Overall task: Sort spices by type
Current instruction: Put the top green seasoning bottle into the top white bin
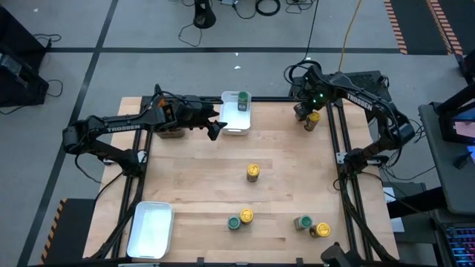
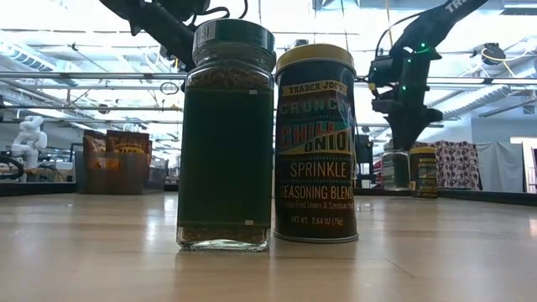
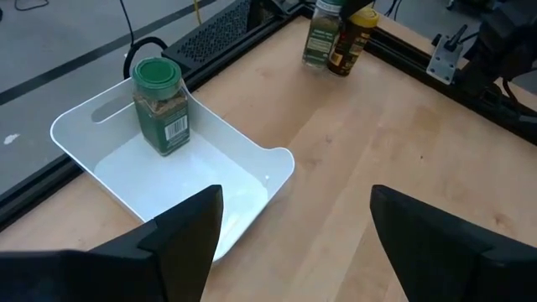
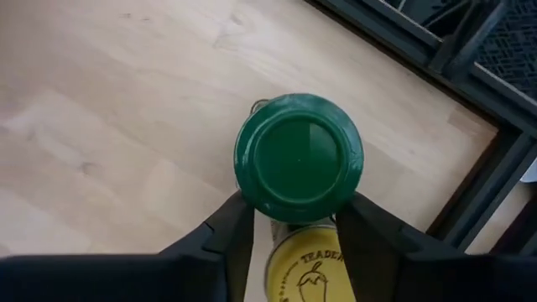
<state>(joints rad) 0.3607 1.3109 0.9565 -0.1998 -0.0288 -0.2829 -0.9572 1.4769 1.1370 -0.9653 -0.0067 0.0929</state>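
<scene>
Right fingers pinch green lid's edge by yellow-lidded jar; next I open them, then grip the middle of the green lid (image 4: 299, 159).
A green-lidded jar (image 1: 243, 100) stands upright in the white tray (image 1: 236, 126) at the far edge; the left wrist view shows the jar (image 3: 161, 105) too. My left gripper (image 1: 215, 129) (image 3: 298, 243) hovers open by the tray's near end, touching nothing. My right gripper (image 1: 303, 111) (image 4: 295, 220) is at the far right corner, shut on a green-lidded jar (image 4: 298, 159), with a yellow-lidded jar (image 4: 306, 270) right beside it. Other jars stand on the near half: a yellow one (image 1: 253, 173), a green and yellow pair (image 1: 239, 219) and another pair (image 1: 312, 226). My right gripper pinches the green-lidded jar between its two fingers at the lid's rim (image 4: 248, 195), one finger on each side. The fingers (image 4: 369, 235) come from above, pointing down. The jar (image 2: 394, 172) is upright, its base a little above the table beside the yellow-lidded jar (image 2: 423, 172).
A second white tray (image 1: 151, 230) lies at the near left corner. The black frame rail (image 1: 335, 141) runs along the table's right edge close to my right gripper. Bare wood lies in the table's middle (image 1: 200, 170). In the low view two jars (image 2: 268, 143) stand close to the camera.
</scene>
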